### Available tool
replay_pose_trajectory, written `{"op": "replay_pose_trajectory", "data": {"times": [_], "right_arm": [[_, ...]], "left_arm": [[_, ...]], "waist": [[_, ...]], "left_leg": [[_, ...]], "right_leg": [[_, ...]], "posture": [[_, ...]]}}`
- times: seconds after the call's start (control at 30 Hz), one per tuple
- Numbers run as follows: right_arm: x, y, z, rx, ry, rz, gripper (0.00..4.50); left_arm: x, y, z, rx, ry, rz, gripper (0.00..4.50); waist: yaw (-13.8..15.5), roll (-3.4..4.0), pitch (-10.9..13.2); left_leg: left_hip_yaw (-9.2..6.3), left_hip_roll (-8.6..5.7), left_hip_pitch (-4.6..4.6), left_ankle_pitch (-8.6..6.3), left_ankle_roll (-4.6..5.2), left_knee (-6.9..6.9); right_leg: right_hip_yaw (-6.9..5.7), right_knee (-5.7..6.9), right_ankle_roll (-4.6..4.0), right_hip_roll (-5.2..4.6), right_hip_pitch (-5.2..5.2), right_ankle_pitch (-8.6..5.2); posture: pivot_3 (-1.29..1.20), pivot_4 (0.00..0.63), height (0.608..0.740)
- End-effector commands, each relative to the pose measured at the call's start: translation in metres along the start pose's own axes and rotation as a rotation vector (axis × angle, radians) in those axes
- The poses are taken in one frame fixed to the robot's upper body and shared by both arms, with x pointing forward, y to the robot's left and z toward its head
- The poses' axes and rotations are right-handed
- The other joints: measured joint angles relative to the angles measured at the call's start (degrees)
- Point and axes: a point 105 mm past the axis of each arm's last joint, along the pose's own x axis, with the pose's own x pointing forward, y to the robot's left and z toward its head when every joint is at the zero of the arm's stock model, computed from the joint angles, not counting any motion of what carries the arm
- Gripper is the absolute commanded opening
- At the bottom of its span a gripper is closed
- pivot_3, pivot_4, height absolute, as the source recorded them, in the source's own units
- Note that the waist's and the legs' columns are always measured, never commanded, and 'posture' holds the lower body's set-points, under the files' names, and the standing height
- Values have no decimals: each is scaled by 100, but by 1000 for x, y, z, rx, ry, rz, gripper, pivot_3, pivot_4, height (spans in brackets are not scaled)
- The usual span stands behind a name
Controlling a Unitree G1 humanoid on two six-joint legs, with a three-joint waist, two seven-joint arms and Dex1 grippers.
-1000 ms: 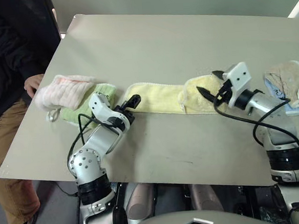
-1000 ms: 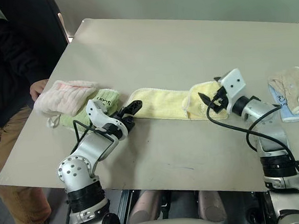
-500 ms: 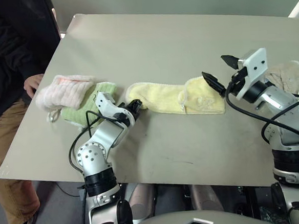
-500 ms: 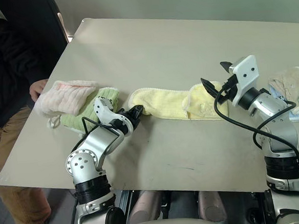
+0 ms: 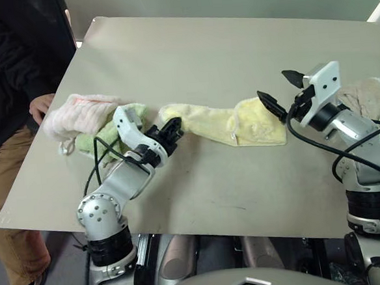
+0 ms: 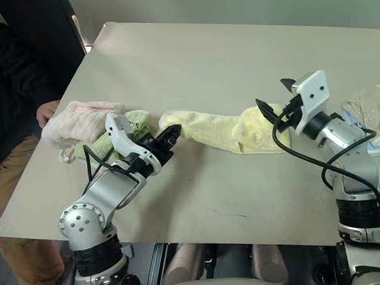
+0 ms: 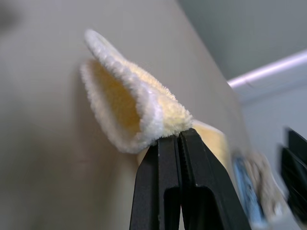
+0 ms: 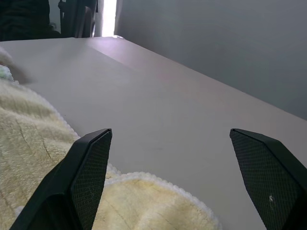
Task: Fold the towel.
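Observation:
The robot's left gripper will release the held end of the towel on top of the folded end [image 5: 271, 119] [image 7: 217, 144] under the right gripper.
The pale yellow towel [image 5: 224, 123] lies as a long strip across the middle of the table [image 5: 197, 57], its right end folded back on itself. My left gripper [image 5: 174, 126] is shut on the towel's left end and holds that end a little off the table; in the left wrist view the fingers [image 7: 165, 163] pinch the doubled hem of the towel [image 7: 134, 105]. My right gripper [image 5: 276, 92] hovers open just above the towel's folded right end, with nothing between its fingers [image 8: 88, 165].
A pink fluffy towel [image 5: 77, 115] lies on a green cloth [image 5: 108, 134] at the table's left, just behind my left arm. A person's hand [image 5: 41, 106] rests at the left edge. A beige and blue cloth pile [image 5: 373, 107] sits at the right edge.
My left gripper closed on the towel's left end and lifted it, drawing it slightly right. My right gripper rose off the folded right end and has stayed there for the last half second.

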Motion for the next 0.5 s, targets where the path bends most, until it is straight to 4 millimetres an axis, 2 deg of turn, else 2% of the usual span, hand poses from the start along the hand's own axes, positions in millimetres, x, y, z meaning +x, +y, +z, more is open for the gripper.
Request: {"op": "replay_pose_trajectory", "data": {"times": [0.03,0.2,0.3,0.4,0.5], "right_arm": [[-2,-17,16,-19,-65,-65,4167],[-4,-35,15,-24,-67,-149,4167],[-6,-44,14,-21,-73,-202,4167],[-11,-58,13,-23,-74,-280,4167],[-24,-77,14,-22,-85,-402,4167]], "left_arm": [[0,-34,-9,155,64,-117,25],[25,-51,-20,489,155,-124,25],[40,-59,-26,663,185,-159,25],[53,-77,-38,763,211,-274,25],[68,-86,-61,921,294,-378,25]], "waist": [[0,-1,0],[12,0,1],[2,0,1],[1,1,2],[15,2,2]], "left_leg": [[0,0,1,-1,-2,0],[-6,0,0,9,-12,2],[-5,1,2,7,-12,1],[-6,3,-6,6,-14,-2],[-7,3,-17,-4,-9,0]], "right_leg": [[0,0,-1,0,0,0],[-2,6,-58,-1,-1,33],[-2,2,-61,-2,-2,35],[-2,4,-59,-3,-13,34],[-2,4,-57,-5,-21,26]], "posture": [[0,150,739],[0,150,739],[0,150,739],[0,150,739],[0,150,739]]}}
